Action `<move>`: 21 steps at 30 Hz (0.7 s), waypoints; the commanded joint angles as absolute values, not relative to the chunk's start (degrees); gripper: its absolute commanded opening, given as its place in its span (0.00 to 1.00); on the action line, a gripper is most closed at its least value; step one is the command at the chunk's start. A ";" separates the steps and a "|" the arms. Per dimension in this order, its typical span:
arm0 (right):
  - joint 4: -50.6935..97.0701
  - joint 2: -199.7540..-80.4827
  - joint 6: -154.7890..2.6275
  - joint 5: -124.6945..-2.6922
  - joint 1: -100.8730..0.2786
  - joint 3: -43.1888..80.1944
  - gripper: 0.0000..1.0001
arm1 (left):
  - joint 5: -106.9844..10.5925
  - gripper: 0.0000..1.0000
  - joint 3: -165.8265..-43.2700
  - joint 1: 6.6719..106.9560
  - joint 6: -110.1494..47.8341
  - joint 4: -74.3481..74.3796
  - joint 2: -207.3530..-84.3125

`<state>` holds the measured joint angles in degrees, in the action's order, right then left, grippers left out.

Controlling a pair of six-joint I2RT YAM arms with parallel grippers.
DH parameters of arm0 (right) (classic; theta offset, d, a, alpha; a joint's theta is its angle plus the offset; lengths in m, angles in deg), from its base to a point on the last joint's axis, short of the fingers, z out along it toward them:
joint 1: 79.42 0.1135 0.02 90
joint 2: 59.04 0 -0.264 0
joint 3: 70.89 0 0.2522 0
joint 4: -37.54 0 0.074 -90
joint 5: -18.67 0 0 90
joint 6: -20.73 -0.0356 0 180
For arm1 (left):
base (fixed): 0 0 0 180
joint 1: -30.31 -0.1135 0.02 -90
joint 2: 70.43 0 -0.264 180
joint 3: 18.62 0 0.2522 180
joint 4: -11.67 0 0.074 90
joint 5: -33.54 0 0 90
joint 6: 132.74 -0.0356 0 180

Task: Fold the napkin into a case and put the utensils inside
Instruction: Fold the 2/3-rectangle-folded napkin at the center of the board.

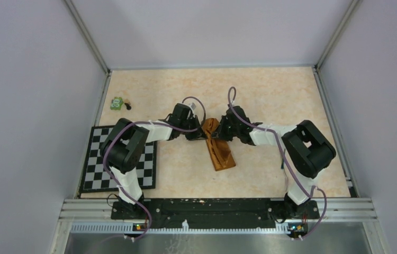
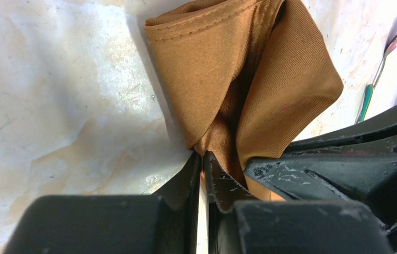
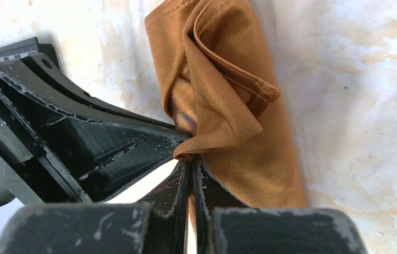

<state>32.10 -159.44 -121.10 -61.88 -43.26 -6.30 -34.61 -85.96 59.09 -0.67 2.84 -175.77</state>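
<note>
The left gripper pinches just the napkin's edge beside the fold in the right gripper, so next the left gripper grabs that fold (image 2: 257, 144) before the right gripper opens.
The rust-orange napkin (image 1: 220, 152) lies as a narrow folded strip in the middle of the table, its far end bunched up and lifted. Both grippers meet at that far end. My left gripper (image 2: 202, 156) is shut on a pinch of the napkin (image 2: 228, 79), coming in from the left (image 1: 196, 133). My right gripper (image 3: 190, 160) is shut on a fold of the napkin (image 3: 228, 100), coming in from the right (image 1: 217, 130). The two sets of fingers nearly touch. One utensil (image 2: 382, 66), with an iridescent head and thin handle, lies on the table beyond the cloth in the left wrist view.
A black-and-white checkered mat (image 1: 95, 170) lies at the left front, partly under my left arm. A small green toy (image 1: 116, 103) sits at the far left by the wall. Grey walls close the table on three sides.
</note>
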 commanded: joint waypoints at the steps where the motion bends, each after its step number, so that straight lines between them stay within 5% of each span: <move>1: 32.04 -160.17 -119.16 -63.07 -41.39 -2.55 0.00 | -35.51 0.10 -86.28 59.17 -1.52 3.93 -177.53; 16: 33.08 -163.54 -118.89 -63.02 -40.57 -1.44 0.00 | -35.54 0.05 -85.11 59.13 -1.60 4.40 -175.92; 21: 34.39 -164.28 -118.53 -63.17 -40.56 -2.39 0.00 | -35.58 0.16 -83.68 59.02 -2.41 4.27 -173.59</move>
<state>31.55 -163.77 -119.64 -62.76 -41.49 -3.31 -34.37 -85.79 59.09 -0.78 4.33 -176.16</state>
